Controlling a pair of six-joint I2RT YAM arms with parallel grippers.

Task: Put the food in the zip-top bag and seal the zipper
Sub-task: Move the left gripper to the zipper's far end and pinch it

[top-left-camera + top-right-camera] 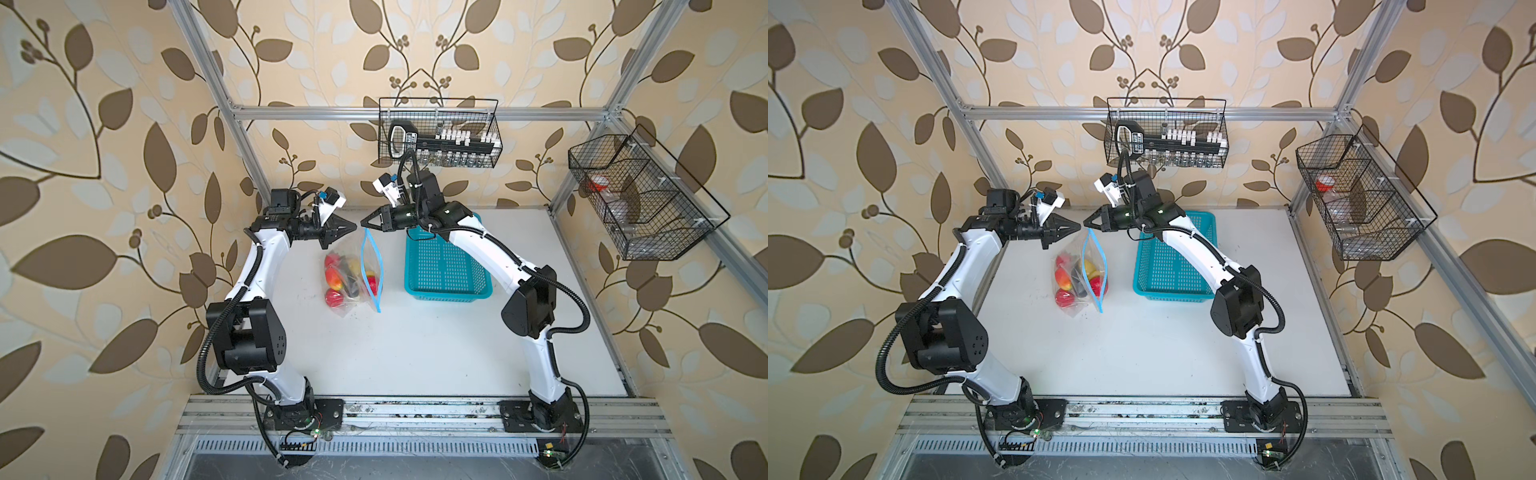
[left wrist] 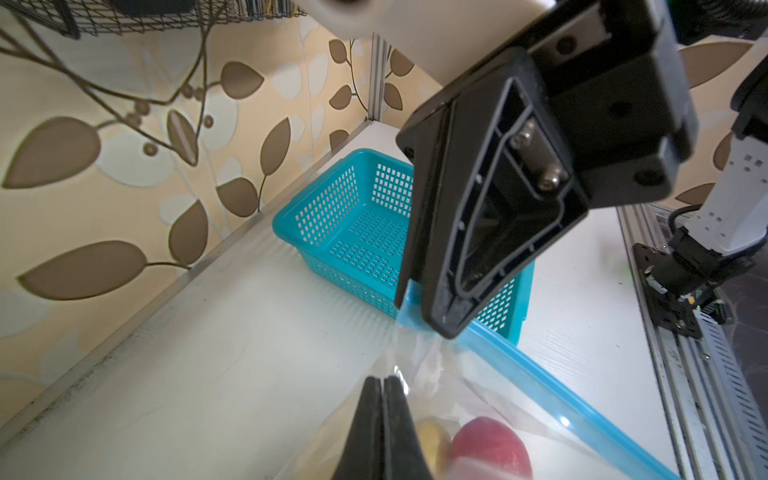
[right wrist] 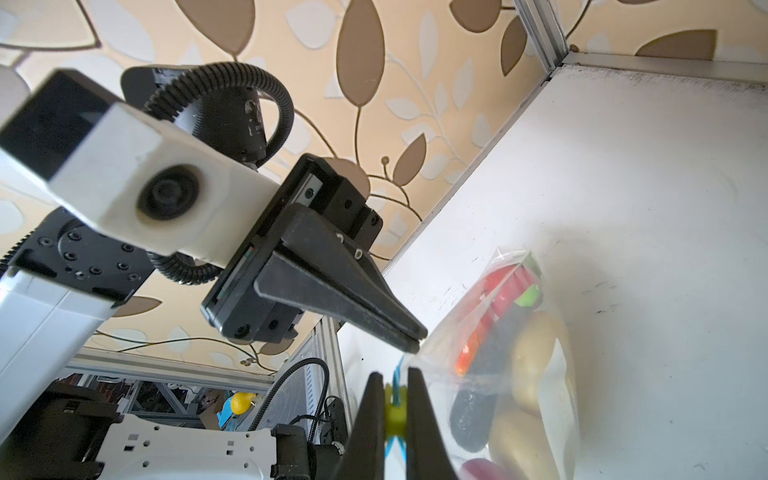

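Observation:
The left gripper is pinching the clear film below the zipper, so it should open and take the zipper's far end (image 2: pixel 411 310) before the right gripper pulls the slider tab.
The clear zip-top bag (image 1: pixel 353 274) lies left of centre in both top views, its far end lifted toward both grippers. Inside is the food: red tomatoes (image 1: pixel 332 297), a potato (image 2: pixel 432 436), a dark eggplant (image 3: pixel 469 415) and other pieces. The light-blue zipper (image 1: pixel 377 299) gapes in a loop. My left gripper (image 2: pixel 383 380) is shut on nothing, its tips just beside the bag's far corner. My right gripper (image 3: pixel 395 386) is shut on the yellowish slider tab (image 3: pixel 395 411) at the zipper's far end. The two grippers (image 1: pixel 353 227) (image 1: pixel 363 221) nearly meet tip to tip above the bag.
A turquoise perforated basket (image 1: pixel 449 293) stands right of the bag, under the right forearm, with nothing in it. A black wire rack (image 1: pixel 440 133) hangs on the back wall and another (image 1: pixel 640 199) on the right wall. The white table (image 1: pixel 415 353) reaches toward the front rail.

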